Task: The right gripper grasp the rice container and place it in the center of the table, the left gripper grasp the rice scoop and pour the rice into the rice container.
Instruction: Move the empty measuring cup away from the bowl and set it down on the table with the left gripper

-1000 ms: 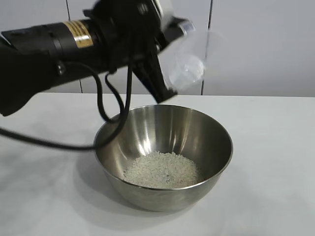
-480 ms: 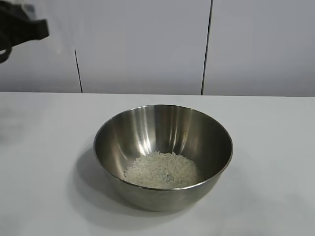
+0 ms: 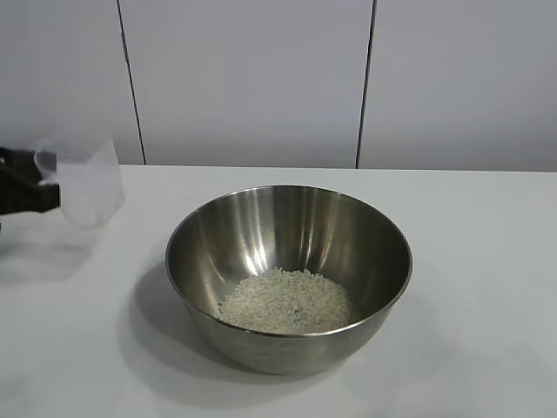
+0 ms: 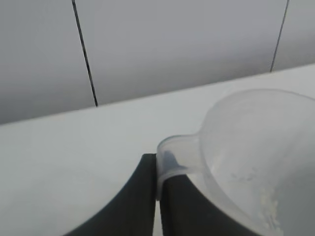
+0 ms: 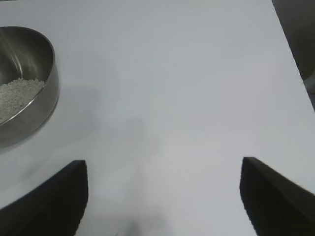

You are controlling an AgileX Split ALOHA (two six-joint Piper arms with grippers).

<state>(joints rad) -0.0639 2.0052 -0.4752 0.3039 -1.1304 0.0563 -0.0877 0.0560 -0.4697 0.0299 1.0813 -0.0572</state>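
Note:
The rice scoop, now hanging upright just above the table, will be let go by my left gripper on the bare white tabletop a short gap [image 3: 90,296] beside the rice container.
The rice container [image 3: 296,218], a large shiny steel bowl, stands mid-table with a flat heap of rice [image 3: 285,300] in its bottom. At the far left the clear plastic rice scoop [image 3: 89,187] hangs upright just above the table [image 3: 470,261], well clear of the bowl. My left gripper [image 3: 50,185] is shut on its handle tab. In the left wrist view the gripper [image 4: 157,169] pinches that tab, and the scoop [image 4: 256,142] holds only a few stuck grains. My right gripper [image 5: 164,169] stands open over bare table, with the bowl [image 5: 34,105] off to one side.
A pale panelled wall [image 3: 261,78] runs behind the table. In the right wrist view the table's edge [image 5: 290,54] drops to a dark floor. White tabletop surrounds the bowl on all sides.
The left arm has swung away from above the bowl to the far left. The scoop went with it, turned from tipped to upright, and came down near the table.

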